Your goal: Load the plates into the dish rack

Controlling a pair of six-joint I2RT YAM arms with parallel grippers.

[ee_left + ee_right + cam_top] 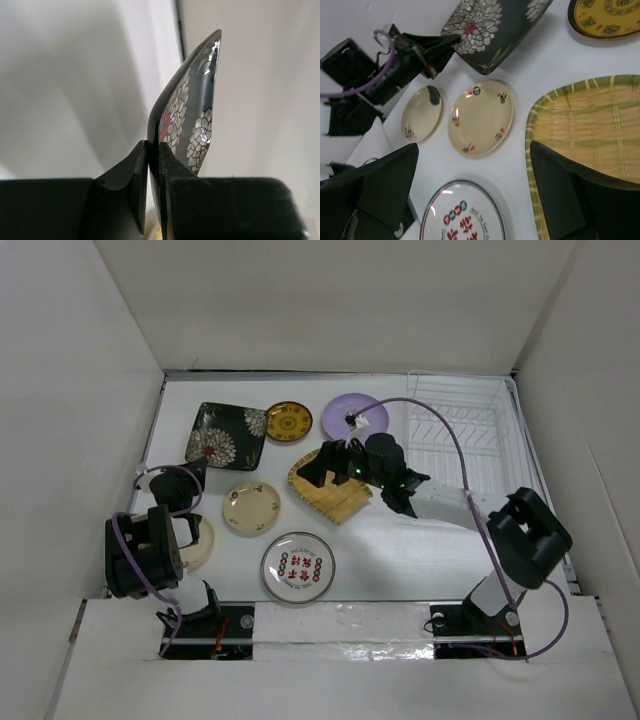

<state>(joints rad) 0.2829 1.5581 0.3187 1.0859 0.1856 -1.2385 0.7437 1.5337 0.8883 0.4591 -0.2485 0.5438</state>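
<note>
My right gripper will close on the black square plate's edge (264, 430) (538, 20) next to the smaller white flower, opposite the spot where my left gripper holds the plate.
My left gripper (153, 147) is shut on the rim of a black square plate with white flowers (192, 117), held edge-on; it also shows in the top view (225, 435). My right gripper (318, 468) is open and empty above the yellow ribbed plate (335, 495), its fingers (385, 190) spread wide. On the table lie the brown-and-yellow plate (289, 422), lavender plate (350, 410), cream floral-speck plate (252, 508), white plate with red characters (298, 567) and a small cream plate (203, 542) partly under the left arm. The white wire dish rack (465, 430) stands at the back right and holds no plates.
White walls close in the table on the left, back and right. The right arm (450, 505) reaches across in front of the rack. A purple cable (440, 430) arcs over the rack's near left corner. The left arm's body (145, 550) is at the near left.
</note>
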